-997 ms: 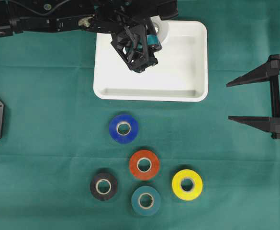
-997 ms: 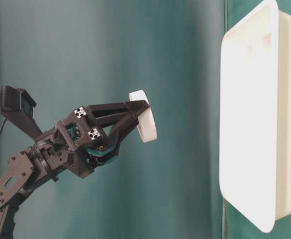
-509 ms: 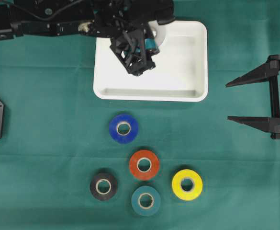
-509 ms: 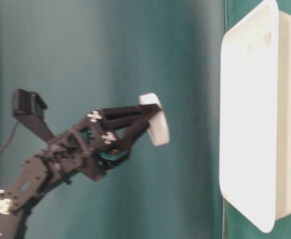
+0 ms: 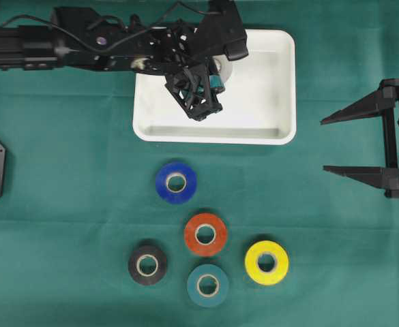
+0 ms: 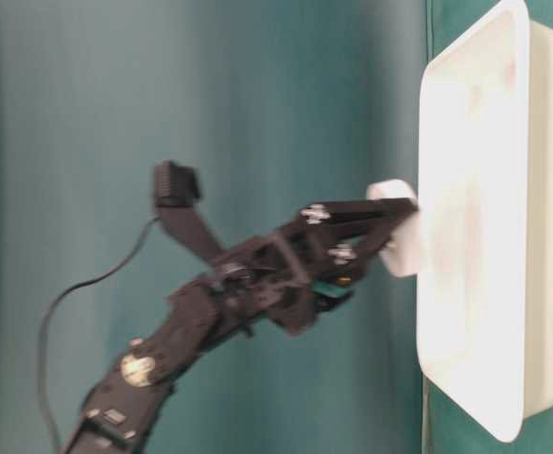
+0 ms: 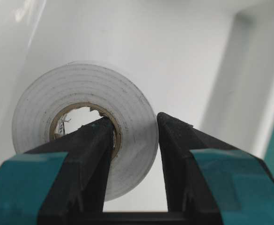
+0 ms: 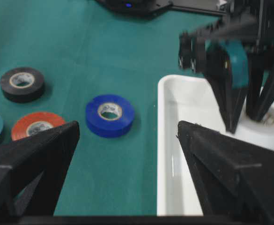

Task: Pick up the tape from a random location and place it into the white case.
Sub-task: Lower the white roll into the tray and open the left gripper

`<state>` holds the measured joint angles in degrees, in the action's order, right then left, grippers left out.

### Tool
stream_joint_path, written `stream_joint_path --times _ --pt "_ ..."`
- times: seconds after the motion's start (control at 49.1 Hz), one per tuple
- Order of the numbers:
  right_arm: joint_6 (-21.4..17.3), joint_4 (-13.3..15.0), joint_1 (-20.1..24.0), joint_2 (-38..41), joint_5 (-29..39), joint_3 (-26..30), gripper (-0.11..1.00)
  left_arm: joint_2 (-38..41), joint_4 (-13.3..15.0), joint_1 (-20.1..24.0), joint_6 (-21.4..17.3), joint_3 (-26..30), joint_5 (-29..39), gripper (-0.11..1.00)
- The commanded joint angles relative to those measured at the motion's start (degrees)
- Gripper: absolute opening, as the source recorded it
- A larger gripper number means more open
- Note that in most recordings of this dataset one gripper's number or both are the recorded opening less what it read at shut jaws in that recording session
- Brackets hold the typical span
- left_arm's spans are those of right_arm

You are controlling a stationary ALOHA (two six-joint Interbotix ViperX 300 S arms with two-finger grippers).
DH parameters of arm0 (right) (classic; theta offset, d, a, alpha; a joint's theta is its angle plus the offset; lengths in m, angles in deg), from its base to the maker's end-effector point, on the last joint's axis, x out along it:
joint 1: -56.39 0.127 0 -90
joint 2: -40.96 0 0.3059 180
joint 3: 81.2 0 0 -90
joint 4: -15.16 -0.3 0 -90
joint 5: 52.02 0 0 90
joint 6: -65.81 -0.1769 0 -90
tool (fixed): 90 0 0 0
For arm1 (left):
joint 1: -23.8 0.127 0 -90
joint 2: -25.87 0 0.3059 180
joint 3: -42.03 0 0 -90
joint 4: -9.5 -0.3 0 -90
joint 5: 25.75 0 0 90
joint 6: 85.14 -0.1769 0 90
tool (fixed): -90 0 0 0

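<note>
My left gripper will let go of the white tape roll on the white case's bottom, close to its middle [image 5: 205, 73].
A white tape roll [image 7: 80, 108] is pinched by my left gripper [image 7: 136, 123], one finger through its cardboard core and the other against its outer face. Seen from overhead, that gripper [image 5: 216, 73] and the roll [image 5: 224, 67] are just above the white case [image 5: 281, 138], near its middle, still on the way down. The table-level view has the roll [image 6: 399, 241] down at the case rim [image 6: 475, 142]; whether it touches the floor I cannot tell. My right gripper [image 5: 324, 145] stands open at the right edge, holding nothing.
Several other tape rolls lie on the green cloth in front of the case: blue [image 5: 176, 182], orange-red [image 5: 205, 234], black [image 5: 147, 264], teal [image 5: 208, 285] and yellow [image 5: 267, 262]. The left arm stretches across the far left.
My left gripper has come down with the white tape roll towards the case, and shifted slightly towards the front. The right arm and the other rolls have not moved.
</note>
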<state>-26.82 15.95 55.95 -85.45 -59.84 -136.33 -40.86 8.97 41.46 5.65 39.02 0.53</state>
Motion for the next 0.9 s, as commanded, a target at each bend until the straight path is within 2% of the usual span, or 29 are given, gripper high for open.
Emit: stream_joint_path --times 0.0,0.326,0.814,0.875 --pt "0.09 0.09 -0.09 0.35 -0.35 1.14 0.91 0.53 0.09 0.79 -0.26 0.70 -0.97 0.26" --pt "0.09 0.09 -0.09 0.35 -0.35 1.14 0.91 6.24 0.09 2.11 -0.44 0.70 -2.55 0.26" --pt "0.09 0.09 -0.09 0.53 -0.35 1.14 0.91 6.42 0.35 2.02 -2.02 0.88 -3.34 0.26" --pt "0.09 0.09 -0.09 0.62 -0.35 1.14 0.91 6.42 0.35 1.93 -1.85 0.97 -3.43 0.36"
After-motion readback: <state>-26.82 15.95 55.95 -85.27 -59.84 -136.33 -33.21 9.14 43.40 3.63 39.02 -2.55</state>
